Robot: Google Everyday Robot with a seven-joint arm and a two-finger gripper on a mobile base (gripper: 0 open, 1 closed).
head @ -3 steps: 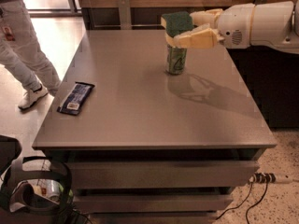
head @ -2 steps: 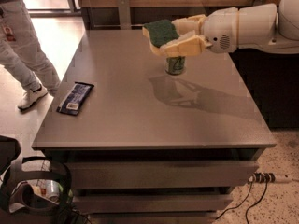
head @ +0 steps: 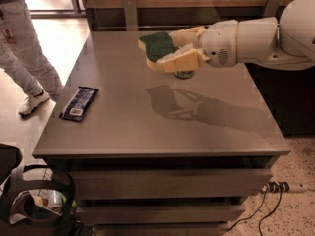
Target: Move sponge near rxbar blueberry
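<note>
Next, my gripper lets go of the sponge on the grey table (head: 130, 109) between the rxbar blueberry and the arm's shadow.
My gripper (head: 170, 50) hangs above the middle of the grey table (head: 162, 127), reaching in from the right. Its cream fingers (head: 179, 60) are shut on the sponge (head: 157, 44), whose dark green top faces up with a yellow edge on the left. The sponge is held well above the tabletop. The rxbar blueberry (head: 78, 103), a dark blue wrapper with a white patch, lies flat near the table's left edge, far left and nearer than the sponge.
A green can (head: 184, 74) stands on the table just under the gripper, mostly hidden by it. A person in light trousers (head: 24, 53) stands left of the table. A black bag (head: 34, 200) lies on the floor at lower left. Cables (head: 275, 188) lie at lower right.
The gripper has carried the sponge leftward, from over the can to just past it, toward the table's middle. The bar and can have not moved.
</note>
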